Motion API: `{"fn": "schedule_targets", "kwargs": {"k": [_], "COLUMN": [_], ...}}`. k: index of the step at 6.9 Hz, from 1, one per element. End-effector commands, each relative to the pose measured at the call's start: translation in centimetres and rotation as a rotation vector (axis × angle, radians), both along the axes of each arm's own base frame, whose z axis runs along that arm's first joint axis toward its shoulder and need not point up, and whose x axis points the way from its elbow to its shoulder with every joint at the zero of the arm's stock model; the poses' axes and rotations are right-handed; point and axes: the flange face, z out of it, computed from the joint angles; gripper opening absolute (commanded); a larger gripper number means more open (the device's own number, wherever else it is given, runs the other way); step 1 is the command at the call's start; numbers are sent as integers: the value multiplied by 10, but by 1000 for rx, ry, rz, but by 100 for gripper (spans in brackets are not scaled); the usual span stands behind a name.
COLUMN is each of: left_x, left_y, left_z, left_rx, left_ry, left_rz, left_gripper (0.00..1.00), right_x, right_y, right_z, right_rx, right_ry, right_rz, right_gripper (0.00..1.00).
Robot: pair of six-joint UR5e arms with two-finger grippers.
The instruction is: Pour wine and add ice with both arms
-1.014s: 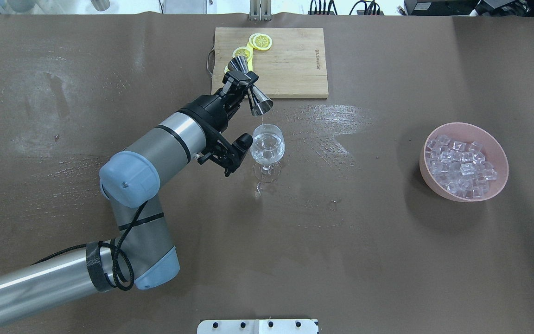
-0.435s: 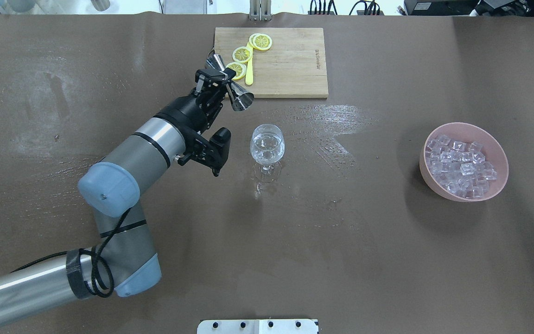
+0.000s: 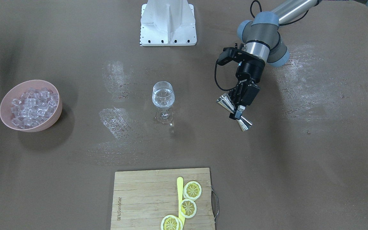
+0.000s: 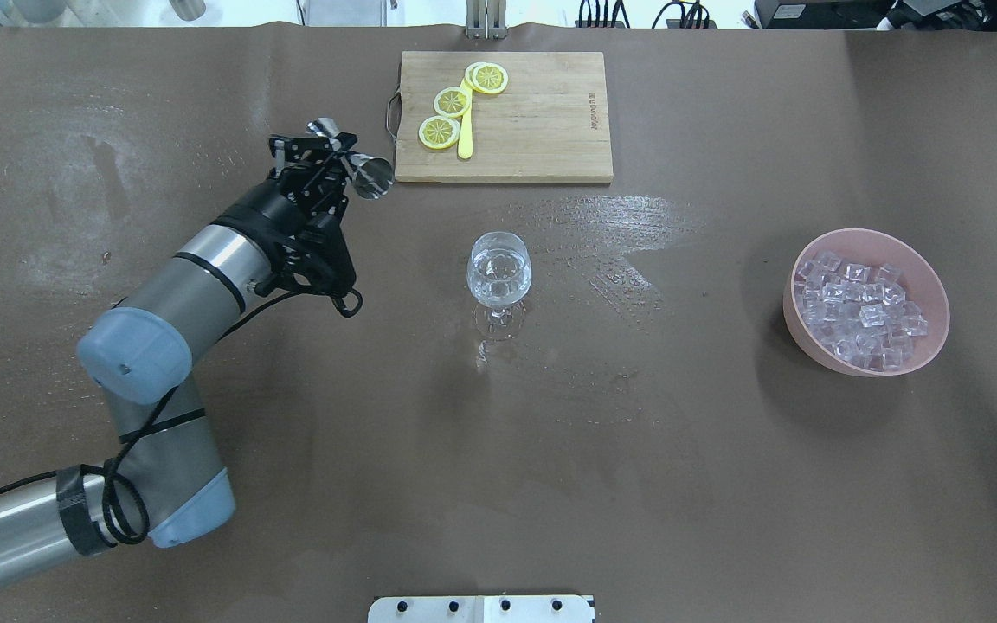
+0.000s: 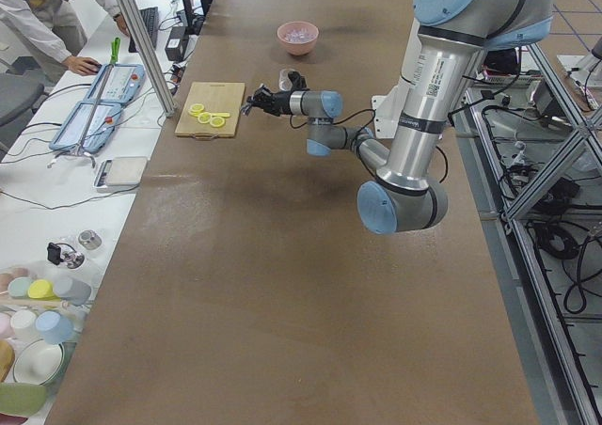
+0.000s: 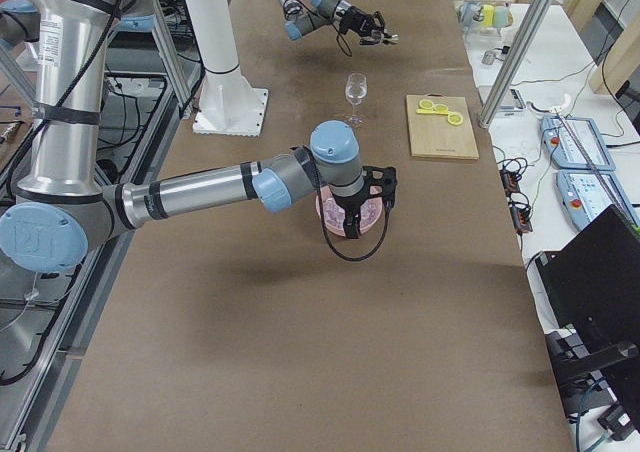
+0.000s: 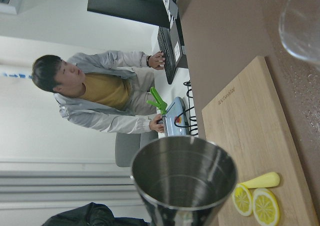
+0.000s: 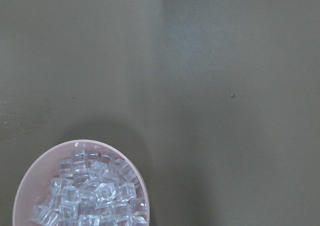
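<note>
The left gripper should release the steel jigger on the bare table (image 3: 316, 148) beyond the shiny wet patch beside its arm.
My left gripper (image 4: 334, 163) is shut on a steel double-cone jigger (image 4: 370, 176), held tilted above the table left of the cutting board; both also show in the front view, gripper (image 3: 239, 108) and jigger (image 3: 244, 123). The left wrist view looks into the jigger's empty cup (image 7: 185, 181). The wine glass (image 4: 498, 277) stands mid-table with clear wine (image 4: 498, 285) in its bowl, well right of the gripper. Ice cubes (image 4: 858, 311) fill a pink bowl (image 4: 791, 324) at the right. My right gripper (image 6: 350, 222) hangs off to the right of that bowl; it is open. Its wrist view shows the ice (image 8: 90, 196).
A wooden cutting board (image 4: 542, 130) with three lemon slices (image 4: 452, 102) and a yellow stick lies at the far edge. Wet streaks (image 4: 620, 225) mark the table around the glass. The white base block (image 3: 168, 22) stands at the robot's side. An operator (image 7: 100, 96) sits beyond the table.
My left arm has drawn back to the left with the jigger, away from its tilted position over the wine glass to a spot left of the cutting board. The glass and the bowl have not moved.
</note>
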Motion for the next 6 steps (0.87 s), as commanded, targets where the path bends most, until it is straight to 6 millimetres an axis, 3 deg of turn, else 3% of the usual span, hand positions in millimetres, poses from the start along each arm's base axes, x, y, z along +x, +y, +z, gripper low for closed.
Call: {"fn": "schedule_targets", "kwargs": {"k": [1,2,4,5,6], "left_x": [-32,-39,-49,-54,-74], "left_y": [8,-7,-33,-41,-60], "left_z": [71,105,143,177,209], "left_rx": [-223,-321,-584,-660,-696], "left_ry": [317,400,709,705,694], "left_rz": [-28,-72,-44,-72,-137], "left_gripper": [0,0,0,0,0], "right_x": [-1,-1,-6,-10,-17], "right_y": [-2,-4,-4,-6,-7], "right_z": [0,-3,-4,-6,-8], "right_rx": [2,10,13,19,19], "right_ry": [0,-1,1,1,1], "right_rz": [-4,-5,-16,-24,-36], "right_gripper": [99,99,99,99,99]}}
